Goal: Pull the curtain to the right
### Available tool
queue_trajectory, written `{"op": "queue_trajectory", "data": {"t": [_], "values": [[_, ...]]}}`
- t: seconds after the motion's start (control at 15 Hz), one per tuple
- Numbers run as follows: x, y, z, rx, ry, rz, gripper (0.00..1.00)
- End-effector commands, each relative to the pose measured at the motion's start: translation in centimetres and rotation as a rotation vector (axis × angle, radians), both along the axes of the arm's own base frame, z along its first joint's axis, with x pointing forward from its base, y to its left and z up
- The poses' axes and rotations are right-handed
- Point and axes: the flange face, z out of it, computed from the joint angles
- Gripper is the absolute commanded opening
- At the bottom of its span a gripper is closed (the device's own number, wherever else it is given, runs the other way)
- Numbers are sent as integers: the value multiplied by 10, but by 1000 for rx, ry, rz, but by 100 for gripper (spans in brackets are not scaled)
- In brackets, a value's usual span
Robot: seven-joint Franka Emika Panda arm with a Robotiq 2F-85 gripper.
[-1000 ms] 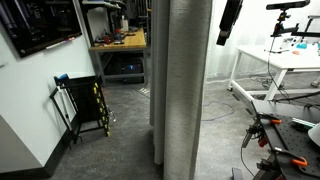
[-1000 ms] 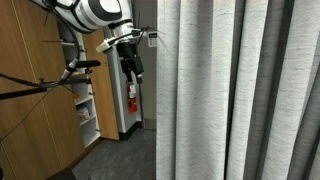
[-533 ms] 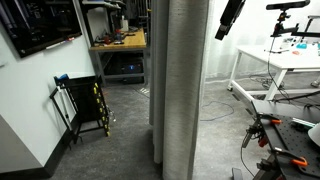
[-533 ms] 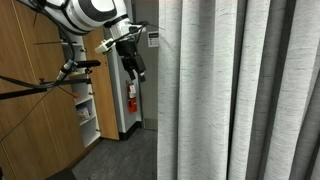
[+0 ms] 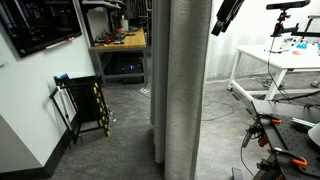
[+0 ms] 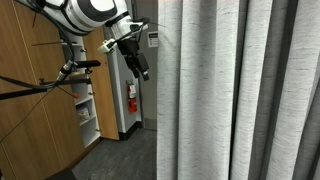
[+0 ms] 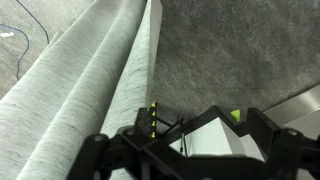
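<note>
Next, my gripper should go to the upper part of the curtain's edge (image 5: 209,12) (image 7: 138,112) facing the white table and close there to pull it.
The curtain (image 5: 185,90) is a tall light grey pleated fabric, gathered into a narrow column in one exterior view and filling the right half in another (image 6: 240,90). In the wrist view it runs diagonally along the left (image 7: 90,80), down to the dark carpet. My gripper (image 5: 228,12) hangs high in the air beside the curtain's upper part, apart from it. It also shows left of the curtain's edge (image 6: 140,65). In the wrist view its fingers (image 7: 185,150) are spread with nothing between them.
A black folding cart (image 5: 85,105) stands by the white wall, and a workbench (image 5: 120,42) stands behind it. A white table (image 5: 285,60) and a tripod (image 5: 275,140) stand past the curtain. A wooden cabinet (image 6: 40,110) and a fire extinguisher (image 6: 131,95) are near the arm.
My gripper has moved a little up and closer to the curtain's edge. The curtain has not moved.
</note>
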Motion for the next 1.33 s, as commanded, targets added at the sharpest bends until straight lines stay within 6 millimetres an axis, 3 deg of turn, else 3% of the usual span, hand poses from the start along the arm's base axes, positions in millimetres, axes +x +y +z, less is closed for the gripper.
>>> {"op": "queue_trajectory", "data": {"t": [0.0,0.33,0.6,1.27], "values": [[4,-23,2,30,-15,-106,100],[11,-44,4,42,-25,-195,100],[15,-42,7,45,-34,-213,100],[40,-45,36,69,-203,-312,100]]}}
